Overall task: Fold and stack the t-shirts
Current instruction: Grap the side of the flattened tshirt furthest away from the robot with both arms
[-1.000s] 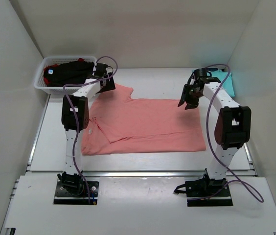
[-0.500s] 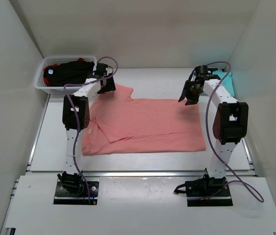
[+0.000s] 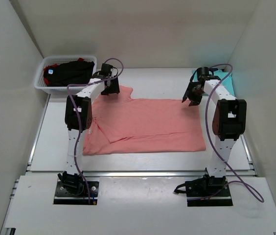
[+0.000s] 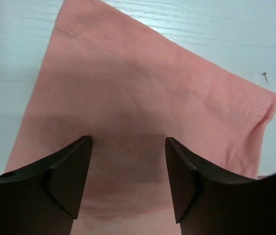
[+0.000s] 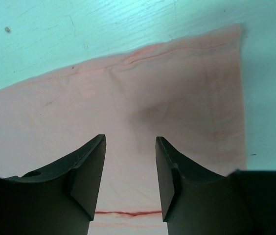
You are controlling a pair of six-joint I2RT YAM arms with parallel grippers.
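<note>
The robot's right gripper should go next to the salmon-pink t-shirt's far corner (image 3: 195, 102) (image 5: 201, 48), the one nearest the teal t-shirt, and close there.
The large salmon-pink t-shirt (image 3: 145, 125) lies spread flat in the middle of the table. My left gripper (image 3: 109, 89) is open over its far left sleeve (image 4: 148, 93), jaws apart with cloth between them. My right gripper (image 3: 193, 98) is open over the shirt's far right corner (image 5: 211, 83), empty. A teal t-shirt (image 3: 226, 81) lies at the far right, behind the right arm. Black t-shirts (image 3: 69, 72) and a red one (image 3: 50, 66) sit in the white mesh basket (image 3: 41, 81) at far left.
White walls close in on the left, right and back. The table's near edge has a metal rail (image 3: 138, 172). The arm bases (image 3: 77, 188) stand on the near shelf. Purple cables (image 3: 211, 122) hang along both arms.
My right gripper has moved farther back and slightly right, toward the shirt's far right corner. My left gripper has shifted a little right over the sleeve. The shirt has not moved.
</note>
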